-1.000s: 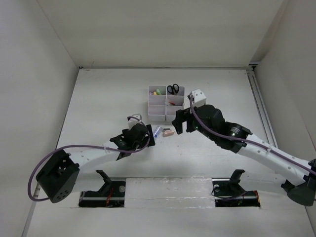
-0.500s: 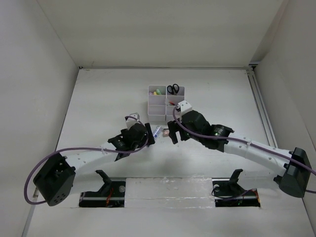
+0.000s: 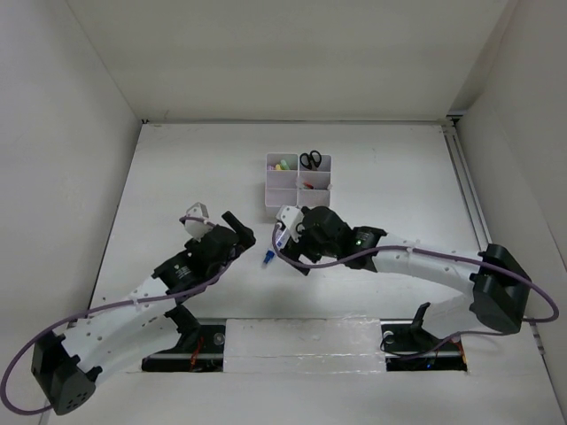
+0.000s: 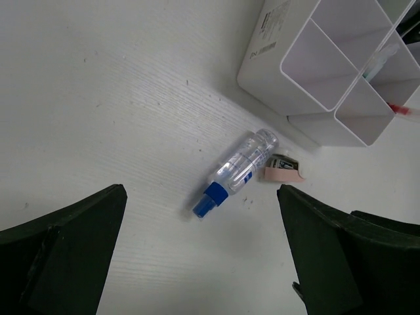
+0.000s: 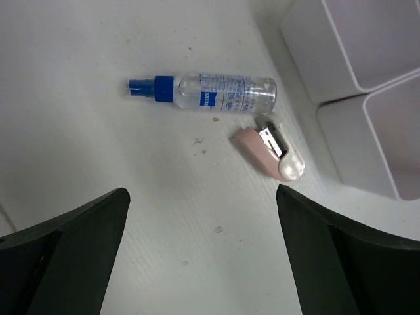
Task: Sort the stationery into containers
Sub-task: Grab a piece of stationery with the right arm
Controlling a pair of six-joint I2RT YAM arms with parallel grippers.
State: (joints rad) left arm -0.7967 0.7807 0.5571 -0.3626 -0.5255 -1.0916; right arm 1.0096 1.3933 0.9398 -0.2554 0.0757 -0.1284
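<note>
I should next move my right gripper to the clear bottle and close it on the bottle's printed body (image 3: 282,235) (image 5: 232,92), between its blue square and its bottom.
A clear tube-like bottle with a blue cap (image 4: 236,172) lies flat on the table beside a small pink stapler (image 4: 282,168), just in front of the white organizer (image 4: 262,49). Both also show in the right wrist view, the bottle (image 5: 210,92) and the stapler (image 5: 269,152). My left gripper (image 4: 201,197) is open and empty, just short of the bottle's cap. My right gripper (image 5: 201,193) is open and empty above the table near the stapler. In the top view the organizer (image 3: 282,197) holds black-handled scissors (image 3: 310,159), highlighters (image 3: 283,165) and a red pen (image 3: 307,184).
White walls stand at the left, right and back of the table. My left gripper (image 3: 241,228) and right gripper (image 3: 285,255) are close together in front of the organizer. A metal rail (image 3: 465,186) runs along the table's right edge.
My right gripper has swung left and nearer, over the bottle and stapler. My left gripper has drawn back to the left, away from the bottle. The bottle's blue cap now shows.
</note>
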